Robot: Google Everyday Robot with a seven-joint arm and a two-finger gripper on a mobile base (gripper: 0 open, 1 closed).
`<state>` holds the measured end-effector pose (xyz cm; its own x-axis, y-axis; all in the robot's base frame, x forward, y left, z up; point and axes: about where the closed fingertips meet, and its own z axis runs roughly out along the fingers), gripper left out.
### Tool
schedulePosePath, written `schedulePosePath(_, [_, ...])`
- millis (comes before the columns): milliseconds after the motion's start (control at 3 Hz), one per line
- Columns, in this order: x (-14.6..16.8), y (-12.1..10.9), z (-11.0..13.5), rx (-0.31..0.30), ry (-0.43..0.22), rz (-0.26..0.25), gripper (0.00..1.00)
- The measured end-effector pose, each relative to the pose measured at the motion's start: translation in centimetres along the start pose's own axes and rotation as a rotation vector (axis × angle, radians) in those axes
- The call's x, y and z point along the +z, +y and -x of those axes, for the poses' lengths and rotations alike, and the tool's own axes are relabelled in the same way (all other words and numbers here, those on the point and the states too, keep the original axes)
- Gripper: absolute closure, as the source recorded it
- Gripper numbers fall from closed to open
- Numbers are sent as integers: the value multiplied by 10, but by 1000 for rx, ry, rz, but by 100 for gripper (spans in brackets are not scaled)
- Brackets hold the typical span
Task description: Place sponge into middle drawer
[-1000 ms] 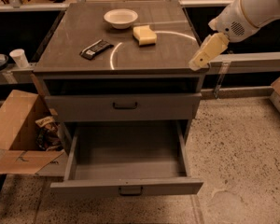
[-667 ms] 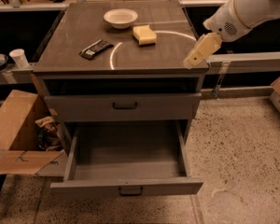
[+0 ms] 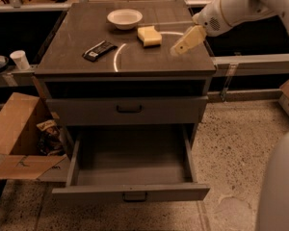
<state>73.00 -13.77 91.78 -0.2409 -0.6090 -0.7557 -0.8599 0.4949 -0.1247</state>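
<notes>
I need to grip the end of the pale yellow sponge (image 3: 158, 35) facing away from the white bowl.
The pale yellow sponge (image 3: 149, 36) lies on the cabinet top (image 3: 77, 57), just right of centre near the back. My gripper (image 3: 182, 44) hovers over the top's right part, a short way right of the sponge and apart from it, pointing down-left with nothing in it. The middle drawer (image 3: 130, 192) is pulled out below, its grey tray bare inside, with a small bar handle on its front. The upper drawer (image 3: 129, 109) is closed.
A white bowl (image 3: 124, 18) stands at the back of the top, left of the sponge. A flat black wrapped bar (image 3: 99, 50) lies left of centre. An open cardboard box (image 3: 17, 136) sits on the floor at the left. A white cup (image 3: 20, 59) stands at far left.
My gripper has moved left and slightly farther back over the cabinet top, closing in on the sponge. The sponge, bowl and drawer have not moved.
</notes>
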Motion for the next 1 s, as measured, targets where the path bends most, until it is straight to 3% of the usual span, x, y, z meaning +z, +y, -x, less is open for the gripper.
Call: schedulePosePath(1000, [93,-54,37,176,-120,-79,0])
